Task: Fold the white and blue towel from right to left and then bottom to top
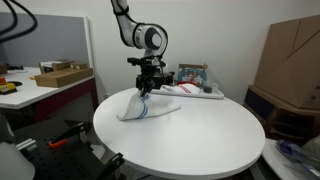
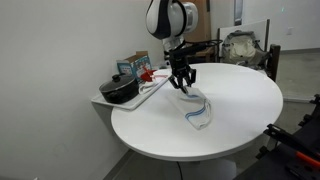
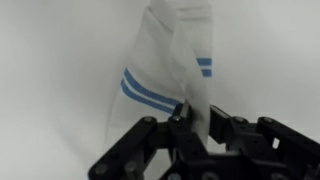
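Next, my gripper lets go of the raised edge on the end of the towel point(image 1: 126, 112) nearest the white table's rim.
The white and blue towel point(image 1: 146, 108) lies bunched on the round white table point(image 1: 200, 140), with one edge pulled up off the surface. It also shows in an exterior view point(image 2: 197, 110). My gripper point(image 1: 147, 88) is shut on that raised edge and holds it above the table; it shows too in an exterior view point(image 2: 182, 84). In the wrist view the towel point(image 3: 165, 70) hangs down from the jaws point(image 3: 196, 118), its blue stripes visible, the cloth pinched between the two fingers.
A white and red cloth point(image 1: 190, 91) lies at the table's far side beside a small box point(image 1: 192, 73). A black pot point(image 2: 120, 90) and a box point(image 2: 135, 68) stand on a side shelf. A cardboard box point(image 1: 290, 60) stands behind.
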Motion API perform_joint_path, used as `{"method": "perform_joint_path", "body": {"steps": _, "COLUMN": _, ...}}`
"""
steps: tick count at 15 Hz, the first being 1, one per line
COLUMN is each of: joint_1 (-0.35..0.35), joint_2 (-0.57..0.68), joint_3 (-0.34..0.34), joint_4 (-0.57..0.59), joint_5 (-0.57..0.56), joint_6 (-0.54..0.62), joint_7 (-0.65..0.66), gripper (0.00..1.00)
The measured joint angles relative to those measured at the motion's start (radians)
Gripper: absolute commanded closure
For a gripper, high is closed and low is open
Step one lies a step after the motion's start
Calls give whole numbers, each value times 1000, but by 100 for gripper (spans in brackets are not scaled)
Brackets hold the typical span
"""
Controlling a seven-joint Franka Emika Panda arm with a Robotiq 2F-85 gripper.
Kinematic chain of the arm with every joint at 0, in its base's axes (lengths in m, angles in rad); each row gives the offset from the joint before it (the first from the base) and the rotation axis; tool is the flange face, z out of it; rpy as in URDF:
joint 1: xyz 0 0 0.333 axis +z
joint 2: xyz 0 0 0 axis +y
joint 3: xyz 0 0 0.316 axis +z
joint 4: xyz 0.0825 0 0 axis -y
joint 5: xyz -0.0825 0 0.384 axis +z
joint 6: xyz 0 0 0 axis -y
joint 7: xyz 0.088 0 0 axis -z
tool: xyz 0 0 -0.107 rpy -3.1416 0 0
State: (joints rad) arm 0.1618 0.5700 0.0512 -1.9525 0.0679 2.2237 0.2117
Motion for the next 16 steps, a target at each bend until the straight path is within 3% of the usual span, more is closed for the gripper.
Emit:
{"method": "perform_joint_path", "body": {"steps": 7, "joint_1": 75, "joint_2": 57, "joint_3": -5, "joint_4": 26, "joint_5": -226, "joint_6": -187, "joint_7": -10, "gripper": 92}}
{"method": "perform_joint_path", "body": {"steps": 13, "joint_1": 109, "joint_2": 58, "joint_3": 10, "joint_4": 31, "joint_5": -330, "joint_6": -249, "joint_7": -48, "gripper": 91}}
{"method": "perform_joint_path", "body": {"steps": 14, "joint_1": 115, "joint_2": 58, "joint_3": 14, "joint_4": 31, "joint_5": -341, "joint_6": -252, "joint_7": -52, "gripper": 63}}
{"method": "perform_joint_path", "body": {"steps": 16, "joint_1": 127, "joint_2": 58, "joint_3": 22, "joint_4": 30, "joint_5": -360, "joint_6": -254, "joint_7": -55, "gripper": 55}}
